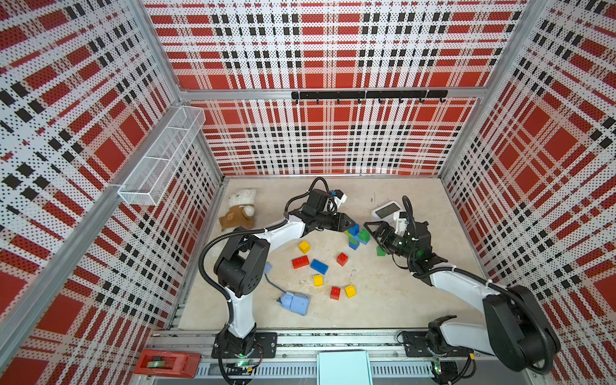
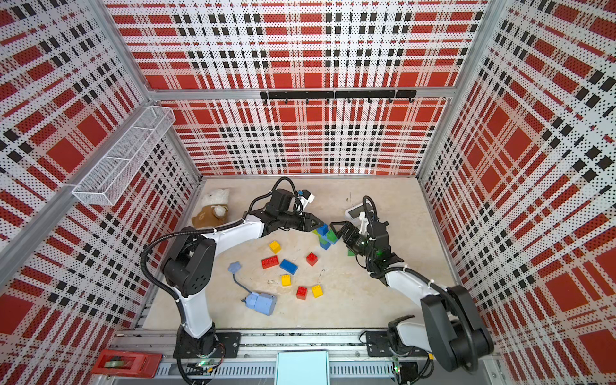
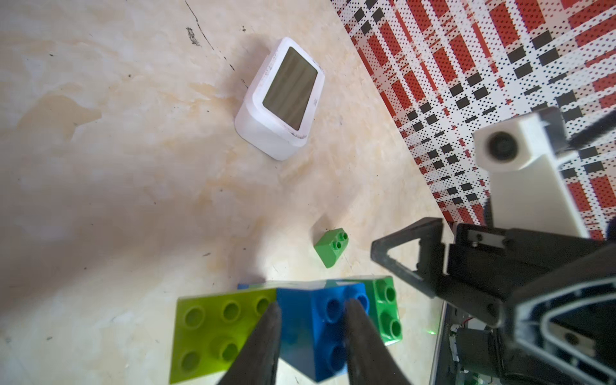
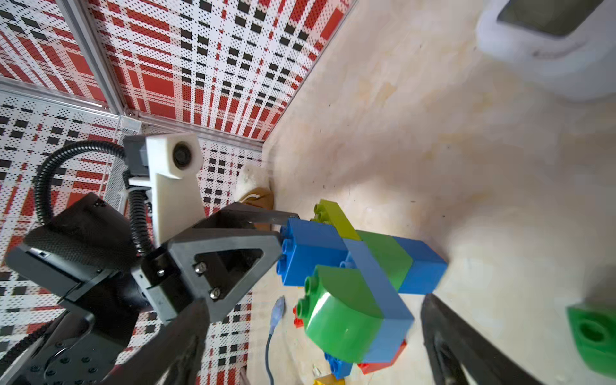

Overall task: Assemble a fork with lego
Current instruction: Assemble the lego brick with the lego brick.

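Note:
The robot's right gripper should next move to the small green brick lying apart from the joined cluster and close on its sides (image 1: 380, 251) (image 4: 594, 338).
A joined cluster of lego (image 1: 356, 235) (image 2: 325, 236) sits mid-table: a blue brick (image 3: 313, 320), a lime plate (image 3: 213, 330) and green bricks (image 3: 386, 306). My left gripper (image 3: 313, 306) (image 1: 350, 224) is shut on the blue brick (image 4: 310, 253). My right gripper (image 4: 313, 301) (image 1: 370, 230) stands open, its fingers wide on either side of the rounded green brick (image 4: 340, 316) without touching it. Loose red (image 1: 300, 261), yellow (image 1: 304, 246) and blue (image 1: 319, 266) bricks lie nearer the front. A small green brick (image 3: 331, 246) (image 1: 380, 250) lies beside the right gripper.
A white clock (image 1: 386, 210) stands behind the right gripper. A plush bear (image 1: 241, 208) lies at the back left. A pale-blue box with a cord (image 1: 296, 302) lies front left. A wire basket (image 1: 160, 156) hangs on the left wall.

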Motion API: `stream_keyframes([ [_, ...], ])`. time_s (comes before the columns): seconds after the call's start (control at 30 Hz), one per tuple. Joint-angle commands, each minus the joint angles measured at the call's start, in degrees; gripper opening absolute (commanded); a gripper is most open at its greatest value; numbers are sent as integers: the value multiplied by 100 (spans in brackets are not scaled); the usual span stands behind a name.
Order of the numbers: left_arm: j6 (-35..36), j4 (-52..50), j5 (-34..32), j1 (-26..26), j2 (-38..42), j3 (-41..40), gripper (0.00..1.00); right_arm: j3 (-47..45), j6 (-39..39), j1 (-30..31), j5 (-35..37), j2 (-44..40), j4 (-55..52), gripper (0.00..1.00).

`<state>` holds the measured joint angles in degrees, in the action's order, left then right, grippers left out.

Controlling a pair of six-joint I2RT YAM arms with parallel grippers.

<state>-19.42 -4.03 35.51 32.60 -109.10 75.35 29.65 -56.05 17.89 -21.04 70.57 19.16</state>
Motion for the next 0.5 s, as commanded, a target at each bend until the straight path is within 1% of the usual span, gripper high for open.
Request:
stream_keyframes([
  [0.0, 22, -300, -59, -3, 56, -9, 36, 212, 1085, -132, 693, -316, -1792, 97],
  [0.1, 17, -308, -36, 1, 47, 36, 36, 529, 1780, -130, 1164, -381, -2717, 96],
  [0.2, 33, -340, -10, 31, 36, 76, 36, 768, 2298, -132, 1434, -290, -3262, 92],
  [0.33, 93, -417, -7, 109, -1, 142, 36, 977, 2652, -130, 1502, -77, -3585, 86],
  [0.47, 121, -462, -20, 171, -23, 187, 36, 1215, 2891, -31, 1563, 201, -3849, 82],
])
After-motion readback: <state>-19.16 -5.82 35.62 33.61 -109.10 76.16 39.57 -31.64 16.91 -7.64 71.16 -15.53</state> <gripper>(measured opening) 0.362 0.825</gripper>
